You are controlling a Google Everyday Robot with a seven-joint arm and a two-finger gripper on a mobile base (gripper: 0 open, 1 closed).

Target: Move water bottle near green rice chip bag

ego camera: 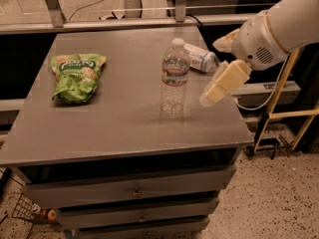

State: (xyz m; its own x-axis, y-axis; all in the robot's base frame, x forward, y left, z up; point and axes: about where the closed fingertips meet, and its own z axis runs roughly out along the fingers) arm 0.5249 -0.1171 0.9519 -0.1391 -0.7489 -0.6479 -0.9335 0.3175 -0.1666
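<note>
I close my gripper next around the red-and-white band (174, 75) of the upright water bottle, under the bottle's white cap.
The water bottle (174, 78) stands upright on the grey table (119, 128), right of centre; it is clear and ribbed, with a white cap and a narrow red-and-white band. The green rice chip bag (76, 76) lies flat at the table's left side, well apart from the bottle. My gripper (212, 72) hangs above the table's right edge, just right of the bottle and not touching it. Its two cream fingers (223, 82) are spread apart and hold nothing.
A second bottle (200, 59) with a large white-blue label lies on its side behind the water bottle, near the back right. The table has drawers (134, 190) in front. A yellow-legged stand (279, 113) is on the floor at the right.
</note>
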